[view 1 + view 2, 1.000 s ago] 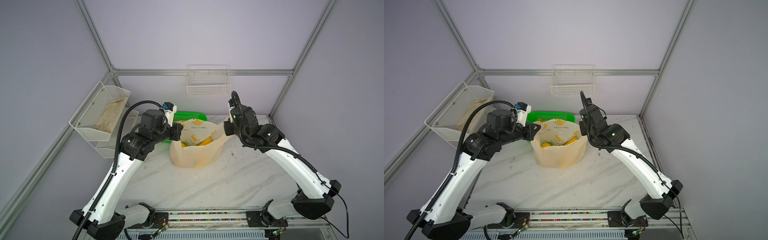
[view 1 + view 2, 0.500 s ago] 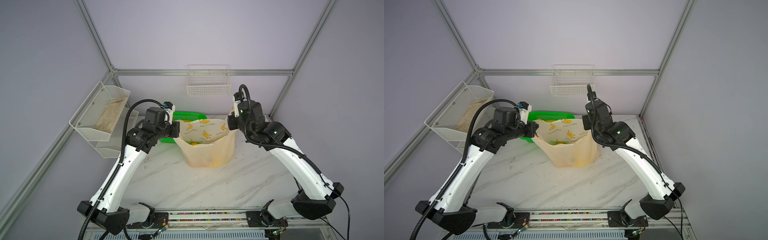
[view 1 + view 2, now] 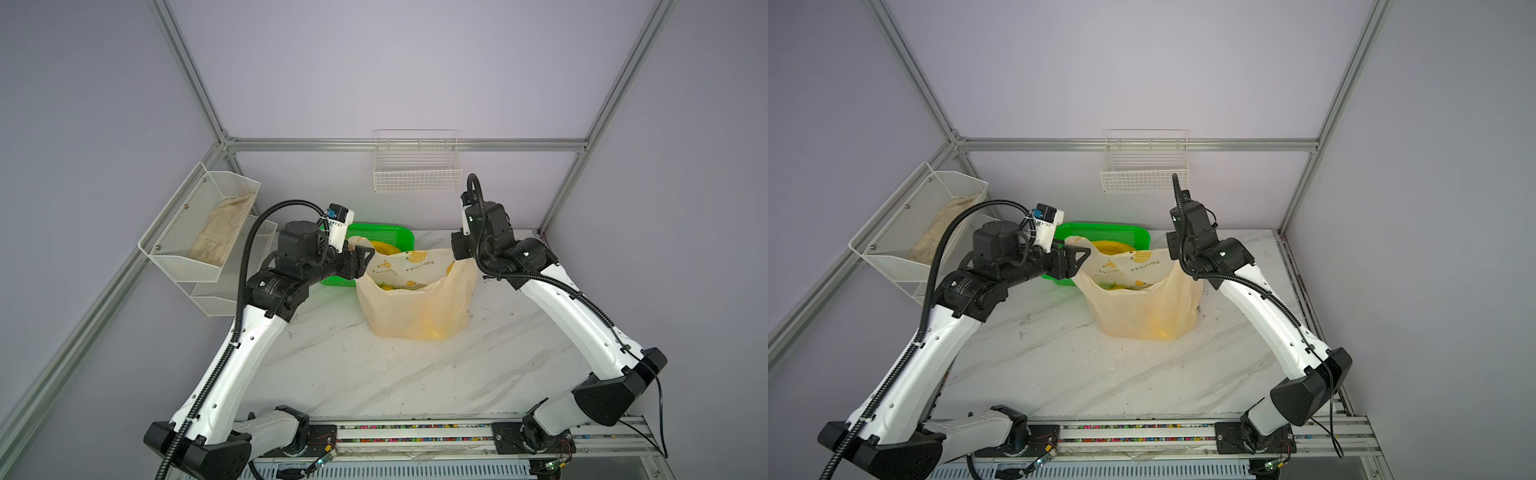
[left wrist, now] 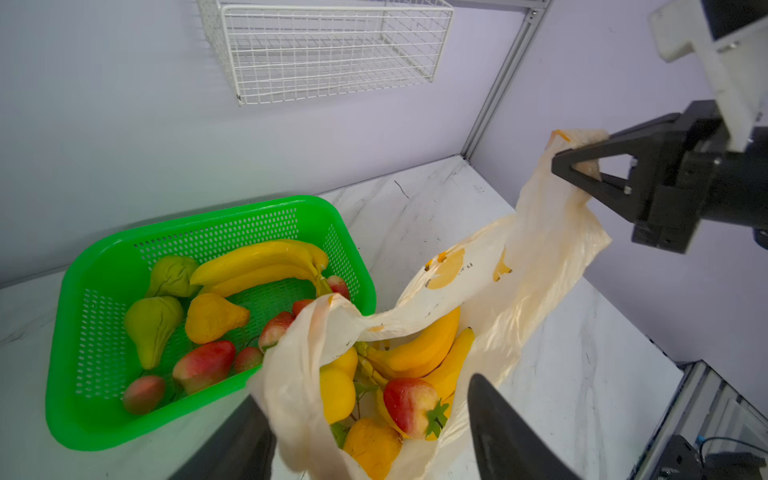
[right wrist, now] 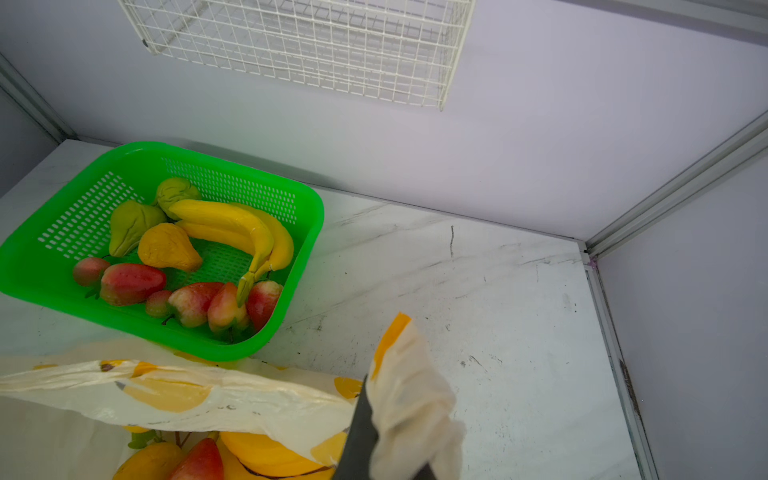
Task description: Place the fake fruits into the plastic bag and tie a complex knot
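The plastic bag's loose handle is deep inside my left gripper's open fingers, so I should move my left gripper back and pinch the handle's top (image 4: 318,310) with the fingertip ends.
The plastic bag (image 3: 415,307) (image 3: 1142,307) stands on the marble table, mouth open. Inside lie fake fruits: a banana bunch (image 4: 419,353), a red apple (image 4: 409,405) and yellow and orange pieces. My left gripper (image 3: 365,255) (image 4: 361,386) is open, its jaws wide on either side of the bag's loose left handle strip (image 4: 299,365). My right gripper (image 3: 459,251) (image 4: 559,164) (image 5: 386,415) is shut on the right handle, holding it up. More fake fruits (image 5: 224,228) lie in the green basket (image 5: 124,324): bananas, green pears, an orange pear and apples. The knot is not in view.
The green basket (image 3: 390,237) sits behind the bag, towards the back left. A white wire basket (image 3: 417,174) hangs on the back wall. A mesh shelf holding a beige cloth (image 3: 220,232) is fixed to the left wall. Frame posts stand at the back corners.
The bag was stretched up between both grippers and carried a little to the right. My left gripper then opened and let go of its handle. The right grip has not changed.
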`<move>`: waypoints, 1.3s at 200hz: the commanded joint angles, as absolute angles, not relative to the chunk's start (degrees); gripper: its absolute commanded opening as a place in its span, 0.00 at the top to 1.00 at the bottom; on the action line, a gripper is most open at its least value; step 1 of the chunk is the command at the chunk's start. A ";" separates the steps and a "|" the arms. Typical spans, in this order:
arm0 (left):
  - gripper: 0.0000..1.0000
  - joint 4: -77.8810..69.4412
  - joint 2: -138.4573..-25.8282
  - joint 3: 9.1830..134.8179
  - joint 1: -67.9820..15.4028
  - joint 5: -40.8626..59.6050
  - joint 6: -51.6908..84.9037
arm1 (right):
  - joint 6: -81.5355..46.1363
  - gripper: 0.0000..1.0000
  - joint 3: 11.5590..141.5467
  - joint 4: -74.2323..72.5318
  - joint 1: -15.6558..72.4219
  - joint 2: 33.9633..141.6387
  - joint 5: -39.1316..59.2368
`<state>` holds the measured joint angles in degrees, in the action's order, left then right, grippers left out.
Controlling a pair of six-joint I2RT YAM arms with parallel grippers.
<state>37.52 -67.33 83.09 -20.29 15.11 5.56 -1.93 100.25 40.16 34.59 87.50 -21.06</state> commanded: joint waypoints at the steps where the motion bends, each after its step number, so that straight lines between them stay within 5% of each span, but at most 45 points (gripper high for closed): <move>1: 0.23 33.14 -61.29 79.71 -20.04 22.19 -5.12 | -0.75 1.00 101.48 38.41 34.11 88.57 -19.08; 37: 0.13 42.01 -59.60 82.98 -19.14 17.56 -22.51 | -0.26 1.00 101.14 37.15 33.93 88.35 -18.13; 79: 0.11 54.46 -65.36 89.88 -14.49 35.47 -32.98 | 0.71 1.00 100.62 35.60 33.58 87.96 -16.98; 154: 0.15 53.21 -70.64 90.53 -2.88 57.66 -42.04 | 1.88 1.00 100.72 35.34 33.13 88.07 -16.43; 180: 0.29 51.95 -73.25 91.90 -2.54 60.05 -41.97 | 1.92 1.00 100.35 35.24 32.87 88.16 -16.68; 211: 0.72 51.16 -76.35 94.27 -2.54 59.08 -38.51 | 1.62 1.00 100.55 35.33 32.59 88.51 -16.87; 223: 0.78 50.84 -77.07 95.15 -2.54 59.39 -36.25 | 1.59 1.00 100.62 35.33 32.52 88.45 -17.48; 246: 0.94 38.93 -76.10 93.16 -2.78 56.41 -17.09 | 2.20 1.00 100.95 34.82 32.43 88.35 -19.75; 255: 1.00 32.96 -75.13 91.36 -3.66 51.14 -6.75 | 3.05 0.81 101.51 34.55 32.43 88.39 -22.20; 260: 1.00 30.80 -74.51 90.22 -4.24 49.23 -1.80 | 3.03 0.56 102.25 35.03 32.57 88.39 -23.31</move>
<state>46.37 -77.67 90.43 -3.07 55.75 -27.22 1.17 100.38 36.51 32.77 88.44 -18.11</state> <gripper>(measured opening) 0.045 0.107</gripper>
